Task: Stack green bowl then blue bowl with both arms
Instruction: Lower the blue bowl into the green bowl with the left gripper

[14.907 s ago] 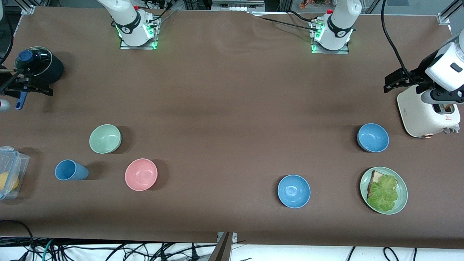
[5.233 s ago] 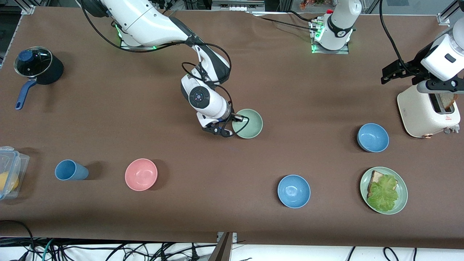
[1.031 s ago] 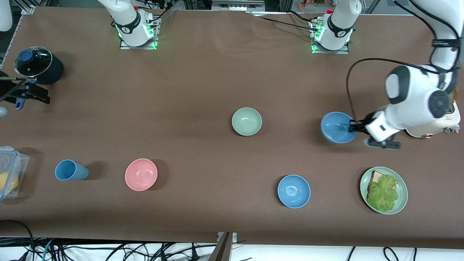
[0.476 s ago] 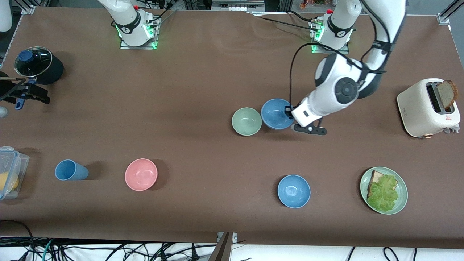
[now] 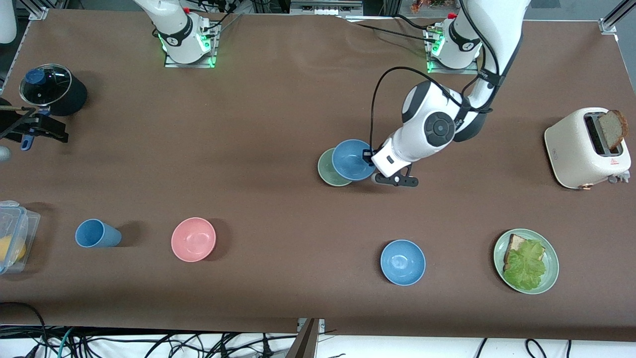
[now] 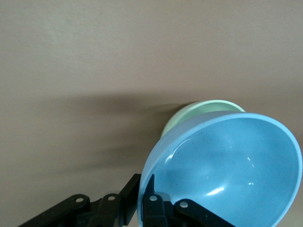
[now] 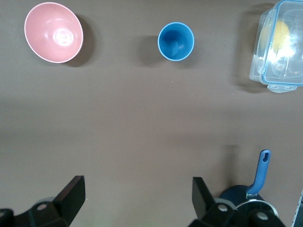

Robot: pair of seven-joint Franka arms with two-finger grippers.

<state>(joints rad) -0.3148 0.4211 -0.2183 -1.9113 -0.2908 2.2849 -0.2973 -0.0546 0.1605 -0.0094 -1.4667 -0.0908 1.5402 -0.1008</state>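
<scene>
My left gripper needs to let go of the blue bowl when nested down inside the green bowl (image 5: 337, 166) (image 6: 208, 142) that sits in the middle of the table.
The green bowl (image 5: 325, 174) sits upright mid-table. My left gripper (image 5: 370, 158) is shut on the rim of a blue bowl (image 5: 353, 159) and holds it partly over the green bowl, offset toward the left arm's end. In the left wrist view my gripper (image 6: 146, 191) pinches the blue bowl's (image 6: 227, 165) wall, and the green bowl's (image 6: 189, 116) rim shows under it. A second blue bowl (image 5: 403, 262) sits nearer the front camera. My right gripper (image 5: 52, 128) waits open and empty at the right arm's end of the table; it also shows in the right wrist view (image 7: 137, 191).
A pink bowl (image 5: 193, 239) and a blue cup (image 5: 97, 233) sit toward the right arm's end. A lidded pot (image 5: 49, 89) and a clear container (image 5: 12, 233) sit at that end's edge. A toaster (image 5: 586, 149) and a green plate (image 5: 553, 248) with toast and lettuce sit at the left arm's end.
My left gripper has carried the blue bowl from near the toaster to partly over the green bowl. The right arm has moved the green bowl to mid-table and drawn back.
</scene>
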